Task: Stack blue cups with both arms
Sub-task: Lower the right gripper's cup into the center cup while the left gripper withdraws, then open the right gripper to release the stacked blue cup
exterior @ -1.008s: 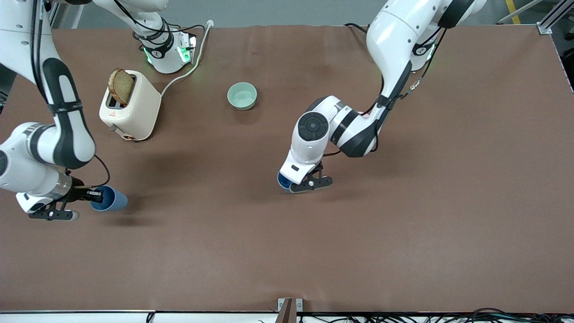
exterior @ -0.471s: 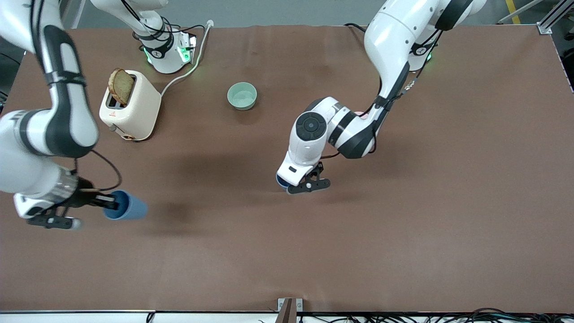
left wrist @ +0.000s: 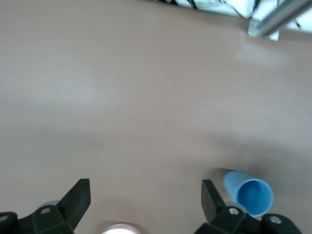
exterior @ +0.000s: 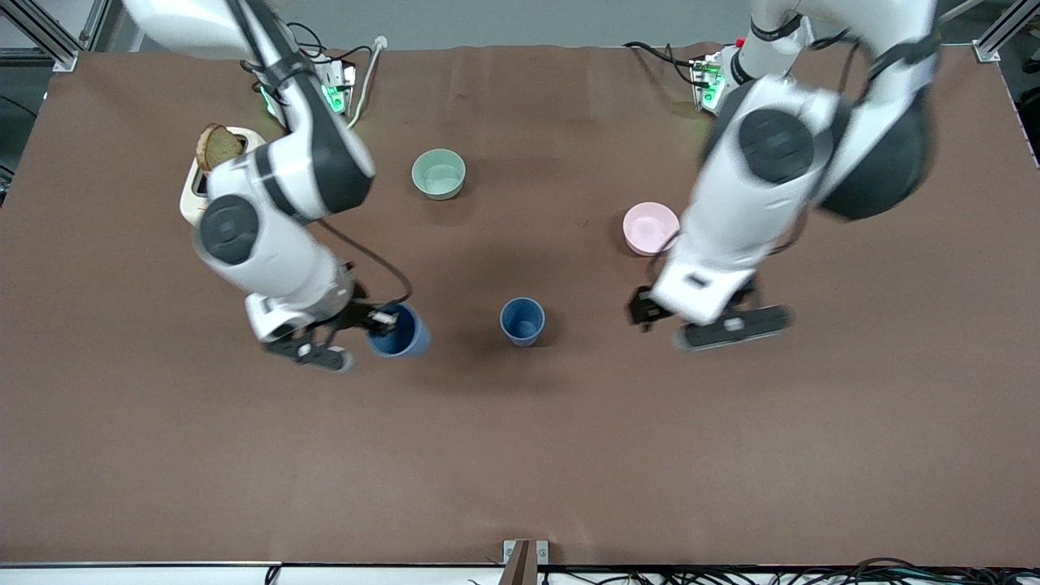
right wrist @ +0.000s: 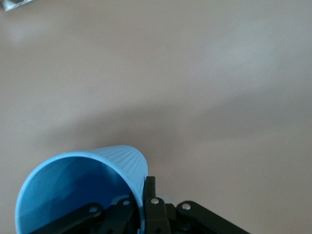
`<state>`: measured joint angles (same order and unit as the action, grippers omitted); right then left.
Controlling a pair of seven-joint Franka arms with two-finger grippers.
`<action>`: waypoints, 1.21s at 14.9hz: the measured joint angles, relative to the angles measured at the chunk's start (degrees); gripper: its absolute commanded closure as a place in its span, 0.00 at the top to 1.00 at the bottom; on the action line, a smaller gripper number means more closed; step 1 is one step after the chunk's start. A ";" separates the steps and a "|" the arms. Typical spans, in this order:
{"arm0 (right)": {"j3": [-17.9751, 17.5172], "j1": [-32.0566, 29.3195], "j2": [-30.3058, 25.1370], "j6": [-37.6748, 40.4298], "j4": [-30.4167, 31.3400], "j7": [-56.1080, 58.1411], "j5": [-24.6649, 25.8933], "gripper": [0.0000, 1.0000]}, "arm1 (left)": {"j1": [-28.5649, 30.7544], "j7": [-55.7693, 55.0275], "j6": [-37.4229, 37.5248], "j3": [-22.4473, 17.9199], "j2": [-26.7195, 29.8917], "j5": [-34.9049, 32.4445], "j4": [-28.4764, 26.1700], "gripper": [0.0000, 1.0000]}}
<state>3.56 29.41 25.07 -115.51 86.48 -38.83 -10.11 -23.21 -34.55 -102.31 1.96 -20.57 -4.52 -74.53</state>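
My right gripper is going to release its blue cup, letting it go inside the blue cup standing (exterior: 523,318) at the middle of the table.
One blue cup (exterior: 522,321) stands upright and free at the middle of the table; it also shows in the left wrist view (left wrist: 248,196). My right gripper (exterior: 380,318) is shut on the rim wall of the second blue cup (exterior: 400,333), holding it tilted well above the table, a short way from the standing cup toward the right arm's end. In the right wrist view the fingers (right wrist: 150,195) pinch that cup's wall (right wrist: 83,187). My left gripper (exterior: 699,323) is open and empty, raised over the table near the pink bowl; its jaws stand wide apart in its wrist view (left wrist: 145,197).
A pink bowl (exterior: 650,227) sits by the left gripper, farther from the front camera. A pale green bowl (exterior: 439,174) sits farther back. A cream toaster with toast (exterior: 213,148) is partly hidden by the right arm.
The left gripper let go of its cup, rose and moved toward the left arm's end, uncovering the cup and pink bowl. The right arm carried its cup toward the table's middle.
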 measured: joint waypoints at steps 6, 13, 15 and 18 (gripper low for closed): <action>0.09 10.44 7.82 -5.89 -4.80 -12.20 0.00 0.01 | 12.69 21.58 10.60 0.12 11.88 1.97 -3.57 1.00; 0.56 11.79 9.77 -6.36 -6.07 -13.70 0.00 0.01 | 22.11 26.62 10.76 6.14 22.44 3.79 -17.20 1.00; 0.55 11.84 10.20 -6.36 -6.07 -13.70 0.00 0.01 | 22.89 26.62 10.75 7.22 23.72 3.79 -18.63 1.00; 0.55 11.98 10.35 -6.36 -6.07 -13.70 0.00 0.01 | 22.95 26.62 10.68 7.39 24.00 3.79 -18.89 1.00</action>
<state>4.11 41.39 35.42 -121.87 80.41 -52.52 -10.11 -0.26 -7.93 -91.62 9.35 3.43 -0.73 -93.42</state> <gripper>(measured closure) 0.960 0.000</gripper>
